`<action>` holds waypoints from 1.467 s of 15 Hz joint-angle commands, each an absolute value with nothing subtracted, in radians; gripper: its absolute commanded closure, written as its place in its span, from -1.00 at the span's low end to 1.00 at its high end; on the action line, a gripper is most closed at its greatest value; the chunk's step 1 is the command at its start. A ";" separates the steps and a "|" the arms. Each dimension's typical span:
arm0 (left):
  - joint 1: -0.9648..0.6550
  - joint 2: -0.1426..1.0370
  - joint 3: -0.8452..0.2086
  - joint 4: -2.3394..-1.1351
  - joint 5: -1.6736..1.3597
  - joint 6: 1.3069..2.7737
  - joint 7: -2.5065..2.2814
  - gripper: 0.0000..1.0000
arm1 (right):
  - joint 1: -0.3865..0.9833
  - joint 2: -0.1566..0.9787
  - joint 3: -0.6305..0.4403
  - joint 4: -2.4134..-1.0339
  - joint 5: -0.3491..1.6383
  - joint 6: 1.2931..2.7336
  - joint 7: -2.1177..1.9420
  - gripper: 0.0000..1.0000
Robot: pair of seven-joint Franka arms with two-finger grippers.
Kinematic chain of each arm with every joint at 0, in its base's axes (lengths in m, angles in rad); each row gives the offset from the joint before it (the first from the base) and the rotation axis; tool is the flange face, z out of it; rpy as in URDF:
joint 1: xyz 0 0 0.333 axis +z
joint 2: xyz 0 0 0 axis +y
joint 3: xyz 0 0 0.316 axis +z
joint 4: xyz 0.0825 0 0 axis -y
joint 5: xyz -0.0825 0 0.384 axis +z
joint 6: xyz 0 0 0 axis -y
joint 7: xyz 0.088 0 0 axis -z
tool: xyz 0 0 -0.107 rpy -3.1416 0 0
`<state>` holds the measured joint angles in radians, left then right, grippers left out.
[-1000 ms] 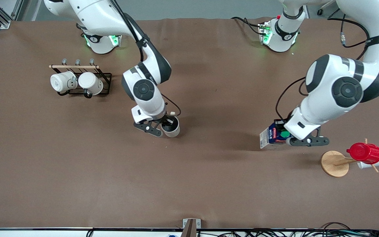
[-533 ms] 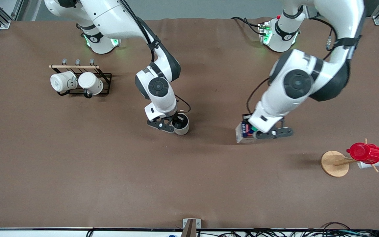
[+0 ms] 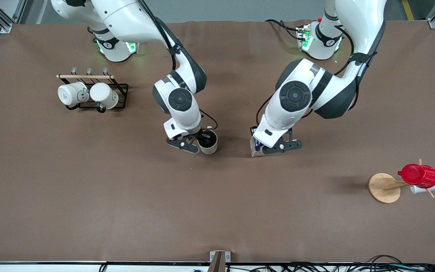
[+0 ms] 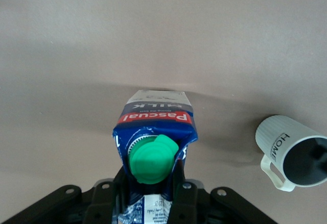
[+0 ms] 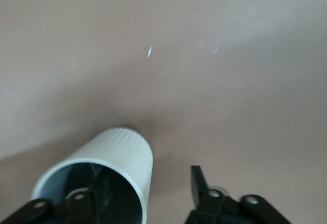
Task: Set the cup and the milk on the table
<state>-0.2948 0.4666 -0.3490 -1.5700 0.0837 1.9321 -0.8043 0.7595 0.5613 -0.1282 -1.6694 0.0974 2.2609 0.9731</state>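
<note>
The robot's left gripper will set the milk down on the bare table (image 3: pixel 228 142) (image 4: pixel 225 134) next to the cream-white cup.
The cup (image 3: pixel 209 143), cream-white with a dark inside, stands upright near the middle of the table (image 3: pixel 127 196). My right gripper (image 3: pixel 198 141) is at it. In the right wrist view one finger is inside the cup (image 5: pixel 115 157) and the other finger (image 5: pixel 198 183) is outside, a gap away from the wall. My right gripper (image 5: pixel 148 185) is open. My left gripper (image 3: pixel 268 145) is shut on the milk (image 3: pixel 256 147) and holds it tilted just over the table beside the cup. Its fingers clamp the milk (image 4: pixel 156 119) below the green cap. The cup also shows in the left wrist view (image 4: pixel 286 145).
A black rack (image 3: pixel 121 88) with two white mugs stands toward the right arm's end. A wooden stand (image 3: pixel 383 187) with a red plastic cup (image 3: pixel 418 175) stands toward the left arm's end. Wide bare cloth lies nearer the front camera.
My left gripper has carried the milk toward the middle of the table, close to the cup. My right gripper moved the cup a little toward the milk, then stayed.
</note>
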 commanded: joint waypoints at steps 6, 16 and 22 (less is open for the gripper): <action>-0.451 0.595 -0.339 -1.388 0.097 1.937 -0.932 0.69 | 0.689 0.186 -0.388 -1.703 -0.018 1.952 0.599 -1.00; -0.508 0.630 -0.333 -1.379 0.100 1.940 -0.953 -0.14 | 0.629 -0.006 -0.641 -1.619 -0.017 1.610 0.038 -1.00; -0.505 0.595 -0.330 -1.379 0.101 1.937 -0.953 -1.00 | 0.623 0.005 -0.644 -1.517 -0.005 1.523 0.049 -1.00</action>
<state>-0.4941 0.6145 -0.3402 -1.4000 0.0837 1.9558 -0.9439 0.6235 -0.0021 -0.6446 -1.5347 -0.0059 1.5392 0.0467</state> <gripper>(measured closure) 0.145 0.000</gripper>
